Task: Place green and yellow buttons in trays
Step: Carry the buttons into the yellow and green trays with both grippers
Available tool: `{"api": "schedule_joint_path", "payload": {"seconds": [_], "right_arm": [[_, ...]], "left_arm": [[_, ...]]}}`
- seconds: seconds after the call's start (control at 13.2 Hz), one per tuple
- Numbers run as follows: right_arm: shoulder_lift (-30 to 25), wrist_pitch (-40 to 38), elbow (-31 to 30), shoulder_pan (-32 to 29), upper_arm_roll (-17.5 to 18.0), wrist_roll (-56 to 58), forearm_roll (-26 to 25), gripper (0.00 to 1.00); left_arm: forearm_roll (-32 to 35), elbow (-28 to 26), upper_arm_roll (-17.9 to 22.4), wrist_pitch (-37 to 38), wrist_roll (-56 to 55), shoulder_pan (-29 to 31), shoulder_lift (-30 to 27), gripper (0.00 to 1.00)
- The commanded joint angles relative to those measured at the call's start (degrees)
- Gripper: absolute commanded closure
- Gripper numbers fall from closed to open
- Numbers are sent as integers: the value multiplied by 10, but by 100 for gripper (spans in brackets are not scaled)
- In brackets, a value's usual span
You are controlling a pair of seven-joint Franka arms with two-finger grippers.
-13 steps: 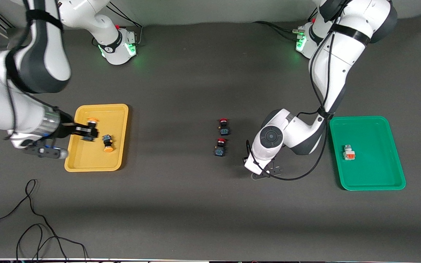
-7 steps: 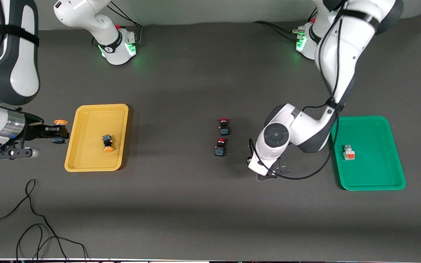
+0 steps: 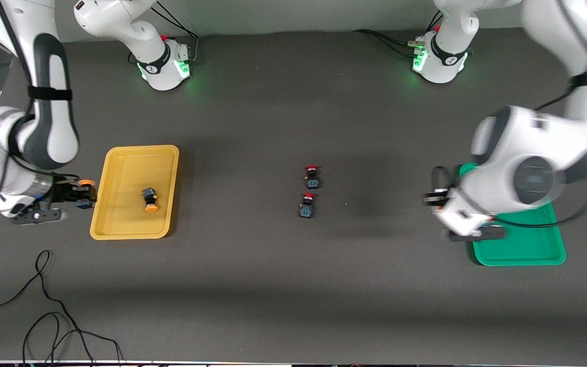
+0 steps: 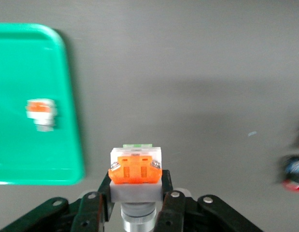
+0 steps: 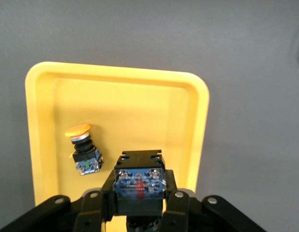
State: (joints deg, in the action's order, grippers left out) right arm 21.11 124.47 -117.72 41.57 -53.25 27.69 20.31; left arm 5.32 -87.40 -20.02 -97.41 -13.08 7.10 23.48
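Next, my left gripper lets go of the white-grey button in the middle of the green tray [image 3: 518, 217], next to the other button. The white-grey button is now over the table.
My right gripper [image 3: 80, 194] is shut on a black-bodied button with an orange-yellow cap [image 3: 86, 183]; it hangs at the rim of the yellow tray [image 3: 125, 224] on the side toward the right arm's end. In the right wrist view the gripper [image 5: 138, 193] holds that button [image 5: 138, 181] at the tray's rim [image 5: 200, 125]. A second yellow-capped button [image 3: 150, 200] lies in the tray [image 5: 82, 147]. My left gripper [image 4: 135, 186] is shut on a white-grey button with an orange end [image 4: 135, 166], over the table beside the green tray [image 4: 23, 154]. Another white-grey button [image 4: 41, 113] lies in that tray.
Two black buttons with red caps [image 3: 312, 176] [image 3: 308, 205] lie mid-table. In the front view the left arm covers part of the green tray [image 3: 523, 250] and its gripper [image 3: 433, 199] hangs at the tray's edge. Black cables [image 3: 44, 316] trail near the front edge.
My right gripper has moved from over the yellow tray out to its rim, still holding its button. My left arm has swung from mid-table toward the green tray with the white-grey button.
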Motion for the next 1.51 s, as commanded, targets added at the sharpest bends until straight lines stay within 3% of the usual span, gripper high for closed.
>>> {"api": "schedule_joint_path", "payload": {"seconds": [0.0, 0.15, 0.3, 0.53, 0.76, 0.83, 0.91, 0.98, 1.06, 1.14, 1.29, 1.44], "right_arm": [[61, 30, -8, 9, 5, 58, 81, 100], [98, 31, -8, 11, 6, 96, 131, 100], [127, 44, -7, 11, 13, 104, 148, 100], [144, 64, -8, 4, 32, 105, 162, 100], [154, 68, -5, 4, 40, 105, 170, 100], [155, 67, -3, 4, 40, 105, 170, 82], [155, 67, -3, 4, 40, 105, 170, 53], [154, 68, -3, 4, 40, 105, 170, 40], [154, 67, -3, 4, 40, 105, 170, 36], [153, 67, -3, 4, 39, 105, 170, 33], [143, 62, -3, 4, 39, 105, 170, 32], [119, 47, 2, 6, 32, 101, 170, 24]], "left_arm": [[20, -22, -3, 4, 176, 101, -8, 100], [69, -25, -2, -7, 233, 155, 9, 100], [112, -37, -2, -37, 246, 178, 38, 100], [138, -138, 19, -181, 244, 200, 48, 100], [149, -158, 32, -227, 240, 202, 75, 100], [164, -158, 32, -244, 234, 202, 87, 100], [166, -157, 33, -254, 232, 203, 96, 94], [167, -156, 33, -255, 231, 203, 98, 71], [166, -156, 33, -256, 229, 203, 99, 15], [166, -153, 37, -257, 221, 203, 103, 0], [164, -148, 38, -253, 209, 202, 97, 0], [162, -123, 37, -241, 219, 203, 84, 0]]}}
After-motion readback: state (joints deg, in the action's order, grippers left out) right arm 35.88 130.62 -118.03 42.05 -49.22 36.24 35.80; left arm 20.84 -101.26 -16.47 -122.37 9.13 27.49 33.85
